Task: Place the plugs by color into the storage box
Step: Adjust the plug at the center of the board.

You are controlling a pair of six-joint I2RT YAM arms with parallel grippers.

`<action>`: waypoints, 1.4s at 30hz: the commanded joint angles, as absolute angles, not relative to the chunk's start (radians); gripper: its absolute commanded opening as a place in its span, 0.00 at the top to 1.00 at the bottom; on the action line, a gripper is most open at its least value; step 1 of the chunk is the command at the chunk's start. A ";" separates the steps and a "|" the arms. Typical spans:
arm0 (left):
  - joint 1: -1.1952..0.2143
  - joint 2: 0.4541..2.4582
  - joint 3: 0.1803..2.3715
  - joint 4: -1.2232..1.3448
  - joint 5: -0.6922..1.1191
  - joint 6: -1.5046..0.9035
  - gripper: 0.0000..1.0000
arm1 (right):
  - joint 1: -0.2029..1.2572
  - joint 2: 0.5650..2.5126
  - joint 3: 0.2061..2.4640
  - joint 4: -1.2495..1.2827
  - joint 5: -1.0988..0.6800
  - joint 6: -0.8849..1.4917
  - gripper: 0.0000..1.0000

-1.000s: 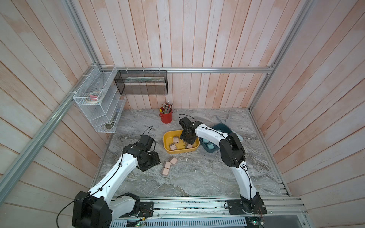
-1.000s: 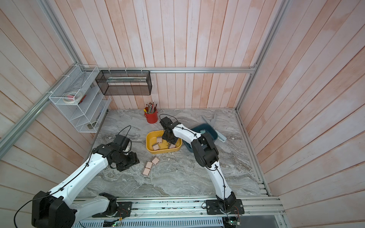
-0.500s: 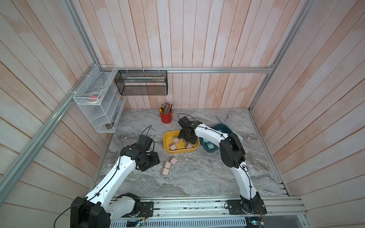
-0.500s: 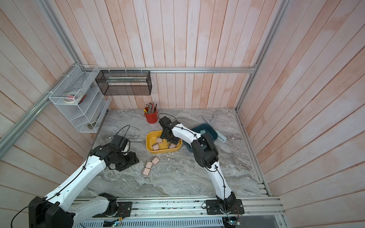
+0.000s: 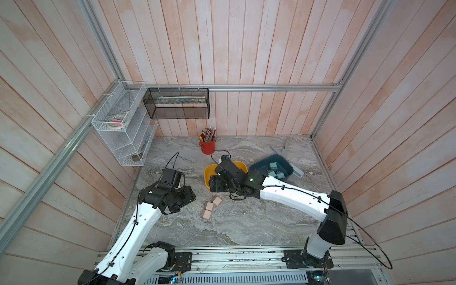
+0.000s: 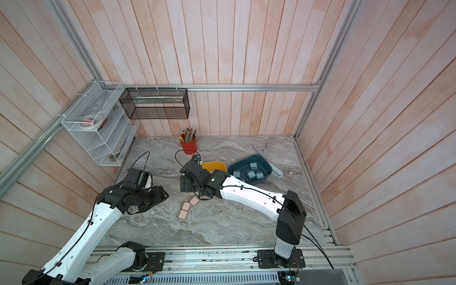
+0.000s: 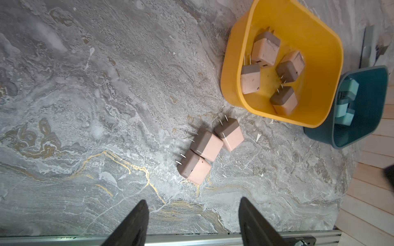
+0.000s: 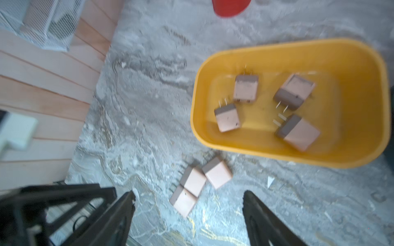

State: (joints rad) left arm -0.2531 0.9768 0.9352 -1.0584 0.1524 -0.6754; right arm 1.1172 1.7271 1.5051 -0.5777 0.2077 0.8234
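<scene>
The pink plug lies nearest the yellow storage box. Next, my right gripper closes on the sides of the pink plug (image 5: 217, 200) (image 8: 218, 173).
Three pink plugs (image 5: 208, 205) (image 7: 206, 144) (image 8: 193, 180) lie close together on the marble table. Behind them the yellow storage box (image 5: 243, 164) (image 7: 232, 74) (image 8: 196, 119) holds several pink plugs (image 7: 264, 51) (image 8: 245, 89). To its right, the dark teal storage box (image 5: 288, 170) (image 6: 269, 170) holds teal plugs (image 5: 272, 165) (image 6: 253, 166). My right gripper (image 5: 216, 183) (image 8: 189, 192) hangs open and empty over the yellow box's front edge, high above the loose plugs. Left of those plugs my left gripper (image 5: 191, 196) (image 7: 193, 200) is open and empty.
A red pencil cup (image 5: 207, 148) stands at the back. A white wire rack (image 5: 123, 138) and a black mesh basket (image 5: 177, 106) hang on the walls at left. Grey flat pieces (image 5: 278, 148) lie behind the teal box. A metal rail (image 5: 234, 254) runs along the front.
My right gripper has opened and drawn back from over the yellow box toward the loose plugs at the front. The left arm has barely moved.
</scene>
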 commanded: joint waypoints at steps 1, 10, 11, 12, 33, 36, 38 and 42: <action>-0.227 0.925 0.901 -1.105 0.158 -0.655 0.31 | 1.150 1.754 1.391 -0.565 0.216 0.915 0.19; -0.217 0.814 0.846 -1.180 0.181 -0.678 0.31 | 1.184 1.876 1.345 -0.466 0.199 0.923 0.20; -0.217 0.798 0.841 -1.188 0.185 -0.677 0.31 | 1.176 1.899 1.354 -0.470 0.197 0.903 0.20; -0.217 0.781 0.838 -1.193 0.187 -0.676 0.31 | 1.169 1.916 1.360 -0.472 0.193 0.882 0.21; -0.217 0.728 0.826 -1.221 0.214 -0.688 0.31 | 1.093 2.029 1.398 -0.471 0.194 0.606 0.25; -0.217 0.730 0.829 -1.225 0.216 -0.687 0.31 | 1.077 2.049 1.400 -0.455 0.186 0.585 0.25; -0.217 0.730 0.838 -1.234 0.207 -0.684 0.31 | 1.064 2.052 1.385 -0.435 0.172 0.585 0.24; -0.217 0.732 0.862 -1.249 0.192 -0.672 0.31 | 1.051 2.055 1.374 -0.405 0.179 0.552 0.24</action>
